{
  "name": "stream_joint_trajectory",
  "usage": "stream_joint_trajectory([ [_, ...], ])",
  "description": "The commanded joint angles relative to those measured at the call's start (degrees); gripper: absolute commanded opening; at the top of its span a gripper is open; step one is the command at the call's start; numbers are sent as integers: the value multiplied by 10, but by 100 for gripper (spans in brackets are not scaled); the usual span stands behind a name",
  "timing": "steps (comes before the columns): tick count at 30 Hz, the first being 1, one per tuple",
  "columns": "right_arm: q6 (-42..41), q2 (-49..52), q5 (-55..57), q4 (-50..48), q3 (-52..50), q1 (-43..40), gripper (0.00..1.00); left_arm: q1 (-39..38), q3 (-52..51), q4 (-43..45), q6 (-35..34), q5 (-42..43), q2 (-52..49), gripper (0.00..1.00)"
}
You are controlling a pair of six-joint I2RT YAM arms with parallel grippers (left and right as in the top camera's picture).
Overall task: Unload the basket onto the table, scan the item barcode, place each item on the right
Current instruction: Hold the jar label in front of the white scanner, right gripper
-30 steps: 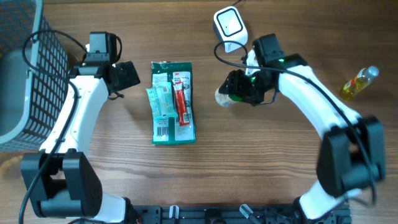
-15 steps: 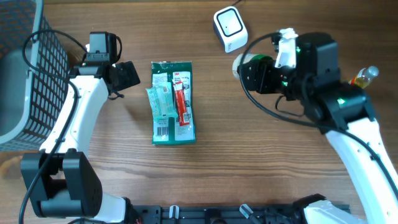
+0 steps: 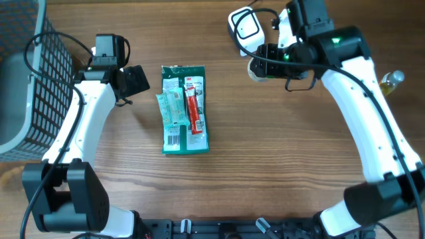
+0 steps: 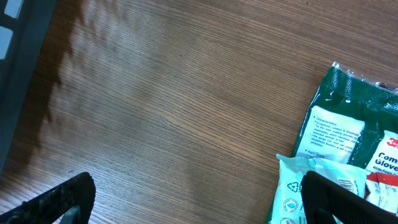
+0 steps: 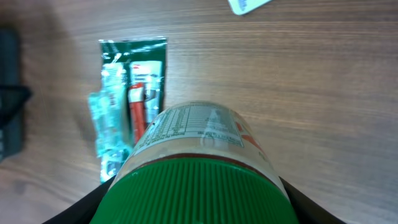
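I will set the jar, now held upright below the barcode scanner, on the bare wood (image 3: pixel 335 111) under my right arm, by the small yellow bottle, with my right gripper.
My right gripper (image 3: pixel 269 61) is shut on a clear jar (image 3: pixel 256 69) with a green ribbed lid (image 5: pixel 193 190) and a printed label (image 5: pixel 196 127). It holds the jar upright, just below and right of the white barcode scanner (image 3: pixel 244 28). In the right wrist view the jar fills the space between the jaws, and a corner of the scanner (image 5: pixel 249 5) shows at the top edge. My left gripper (image 3: pixel 136 79) stands open over bare wood just left of a green packet (image 3: pixel 184 109); nothing lies between its fingertips (image 4: pixel 59 199).
The green packet (image 4: pixel 354 130) lies flat at centre-left with a pale sachet and a red tube on it. A dark wire basket (image 3: pixel 40 86) stands at the far left. A small yellow bottle (image 3: pixel 388 83) lies at the right edge.
My right arm has carried the jar from the middle of the table up and back to beside the scanner. The left arm has not moved.
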State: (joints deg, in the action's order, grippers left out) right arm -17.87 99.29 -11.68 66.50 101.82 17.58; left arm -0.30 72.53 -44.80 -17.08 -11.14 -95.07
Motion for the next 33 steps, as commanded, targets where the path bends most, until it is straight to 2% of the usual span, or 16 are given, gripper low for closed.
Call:
stream_joint_trajectory([
  [1, 28, 38, 45, -67, 8, 2, 4, 2, -3, 0, -1, -5, -5, 100],
  [3, 56, 55, 60, -129, 8, 2, 4, 2, -3, 0, -1, -5, -5, 100],
  [9, 57, 91, 135, -254, 6, 2, 4, 2, -3, 0, -1, -5, -5, 100],
  [19, 56, 191, 160, -455, 5, 2, 4, 2, -3, 0, -1, -5, -5, 100],
  [33, 59, 281, 237, -641, 5, -1, 4, 2, -3, 0, -1, -5, -5, 100],
])
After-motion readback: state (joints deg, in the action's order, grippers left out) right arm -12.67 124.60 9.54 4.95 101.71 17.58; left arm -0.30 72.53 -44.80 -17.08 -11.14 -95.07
